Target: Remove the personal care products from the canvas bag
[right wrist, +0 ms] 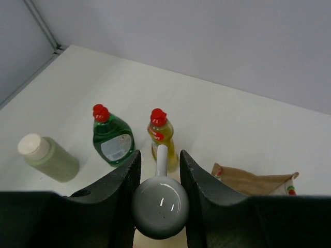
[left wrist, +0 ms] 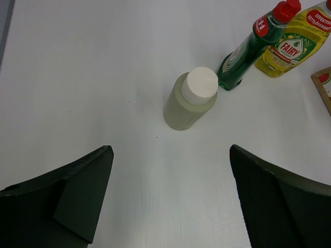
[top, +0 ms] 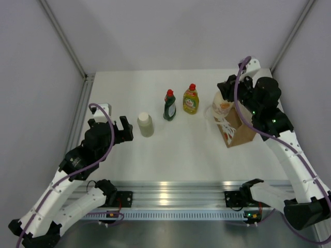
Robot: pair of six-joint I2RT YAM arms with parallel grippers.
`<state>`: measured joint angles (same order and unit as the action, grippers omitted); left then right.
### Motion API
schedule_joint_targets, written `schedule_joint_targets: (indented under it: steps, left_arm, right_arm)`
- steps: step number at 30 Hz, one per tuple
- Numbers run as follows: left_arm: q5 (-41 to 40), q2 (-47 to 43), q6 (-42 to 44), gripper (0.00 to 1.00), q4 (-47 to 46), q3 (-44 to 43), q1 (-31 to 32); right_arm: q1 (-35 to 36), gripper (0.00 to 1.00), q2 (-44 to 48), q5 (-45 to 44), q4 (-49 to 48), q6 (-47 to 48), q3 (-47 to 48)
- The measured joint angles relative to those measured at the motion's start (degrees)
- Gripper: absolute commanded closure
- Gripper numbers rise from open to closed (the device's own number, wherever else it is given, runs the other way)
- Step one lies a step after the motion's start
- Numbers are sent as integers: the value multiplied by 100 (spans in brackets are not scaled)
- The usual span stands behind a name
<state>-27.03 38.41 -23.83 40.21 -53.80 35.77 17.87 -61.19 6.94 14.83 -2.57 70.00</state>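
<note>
The peach bottle will go down on the bare table (top: 185,151) between the yellow-green bottle and the metal rail, set there by my right gripper. The peach bottle now stands out of the bag.
The tan canvas bag (top: 241,130) stands at the right of the table, its white rope handles hanging at the front. My right gripper (top: 227,89) is shut on the white pump (right wrist: 160,205) of the peach bottle (top: 222,106), which is held up in the air, clear of the bag. The dark green bottle (top: 169,105), the yellow-green bottle (top: 191,99) and the cream cylinder (top: 146,124) stand on the table. My left gripper (top: 126,129) is open and empty, just left of the cream cylinder (left wrist: 190,98).
The white table (top: 155,155) ends at a metal rail along the near edge. Grey walls close in the back and both sides. The bag's edge (right wrist: 253,181) shows at the right in the right wrist view.
</note>
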Motion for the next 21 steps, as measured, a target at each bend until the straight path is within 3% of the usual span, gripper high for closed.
schedule_joint_targets:
  steps: [10,21]
  left_arm:
    - [-31,24,0,2,0,4,-7]
    - [-55,74,0,2,-11,7,-11]
  right_arm:
    - [1016,100,212,76,-20,-24,-243]
    - [1541,100,286,433,-365,-328,-938]
